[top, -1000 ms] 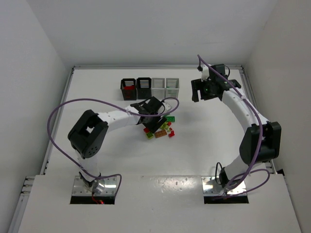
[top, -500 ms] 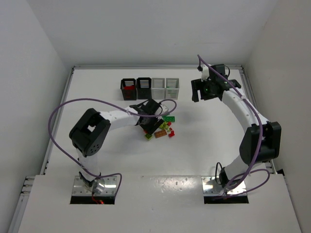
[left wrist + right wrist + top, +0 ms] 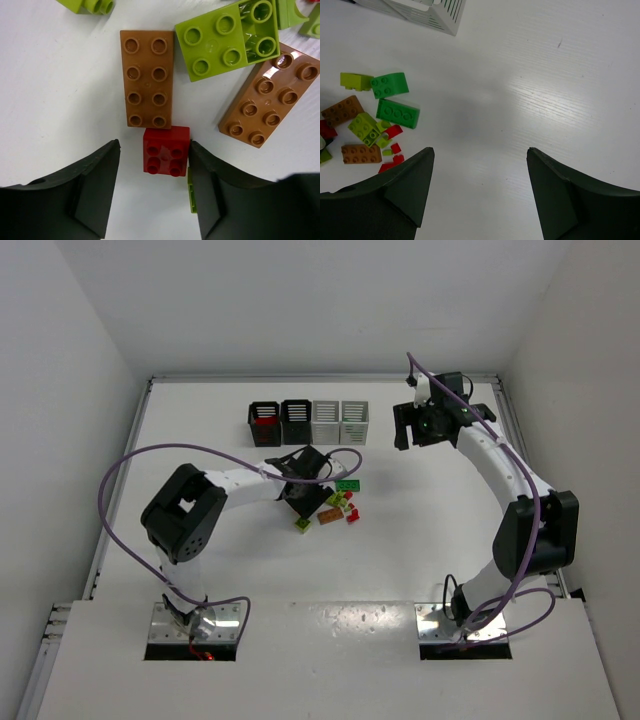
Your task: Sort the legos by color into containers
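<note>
The curved green brick [image 3: 342,473] [image 3: 390,85] lies between the flat green brick and the white containers, and my right gripper will close on its sides next.
The legos lie in a loose pile [image 3: 338,505] at mid table. My left gripper [image 3: 304,500] is down at the pile's left edge, open. In the left wrist view a small red 2x2 brick [image 3: 166,151] sits between the left gripper's [image 3: 154,150] fingers, against the right finger [image 3: 205,190] and apart from the left one. A brown 2x4 brick [image 3: 147,78] touches its far side. Four containers stand in a row at the back: two black [image 3: 264,424] [image 3: 297,421], two white [image 3: 326,422] [image 3: 355,421]. My right gripper [image 3: 420,428] hangs wide open and empty above bare table [image 3: 480,165].
A yellow-green brick [image 3: 215,45] and a second brown brick [image 3: 267,102] lie just beyond the red one. A yellow-green sliver [image 3: 191,197] shows beside the right finger. The right wrist view shows green bricks [image 3: 397,112] and a white bin corner [image 3: 445,12]. Red shows inside the leftmost black bin.
My left gripper has moved nearer and down onto the pile's left edge, and some bricks there have shifted. The right arm has not moved.
</note>
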